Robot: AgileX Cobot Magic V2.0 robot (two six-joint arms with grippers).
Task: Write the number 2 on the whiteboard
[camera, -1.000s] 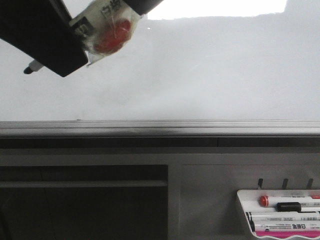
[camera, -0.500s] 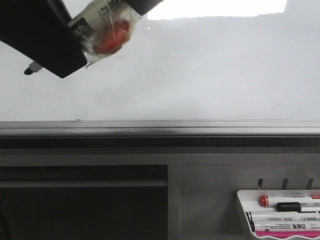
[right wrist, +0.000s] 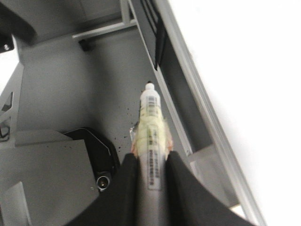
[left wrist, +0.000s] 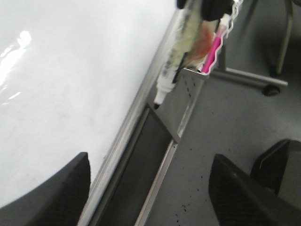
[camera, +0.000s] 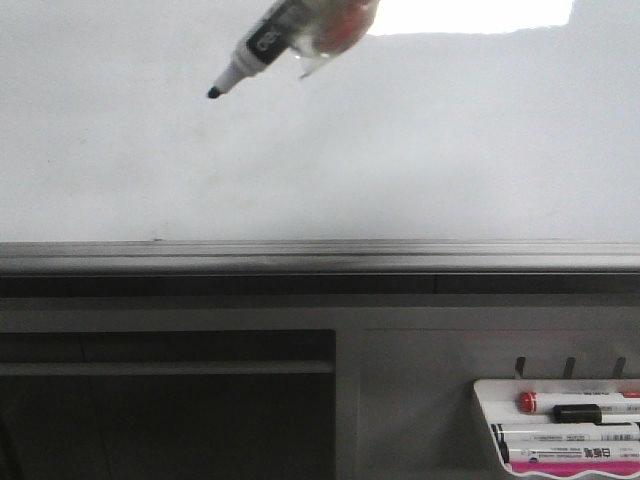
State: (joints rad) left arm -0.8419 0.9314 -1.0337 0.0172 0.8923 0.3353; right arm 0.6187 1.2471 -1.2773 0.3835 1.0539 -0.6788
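Note:
My left gripper is to go next to the white front end (camera: 235, 74) (left wrist: 162, 94) of the black-tipped marker, beside its writing tip, and close there.
The whiteboard (camera: 430, 150) fills the upper half of the front view, with its grey rail (camera: 320, 256) below; no number 2 shows on it. A black-tipped marker (camera: 262, 47) wrapped in clear tape slants down from the top edge, its tip at the upper left of the board; I cannot tell if the tip touches. My right gripper (right wrist: 149, 162) is shut on this marker (right wrist: 151, 117). My left gripper (left wrist: 149, 162) is open and empty, hanging beside the board's rail (left wrist: 136, 108). The left wrist view also shows the marker (left wrist: 170, 70) and the board (left wrist: 70, 70).
A small white tray (camera: 486, 400) with several markers hangs at the lower right under the rail. A dark recessed panel (camera: 165, 410) lies below the board at the left. The grey floor (left wrist: 225, 122) and a stand's legs (left wrist: 256, 77) show beyond the rail.
The marker tip has moved right and up across the board. The black gripper body that covered the upper left of the front view has gone out of the frame at the top.

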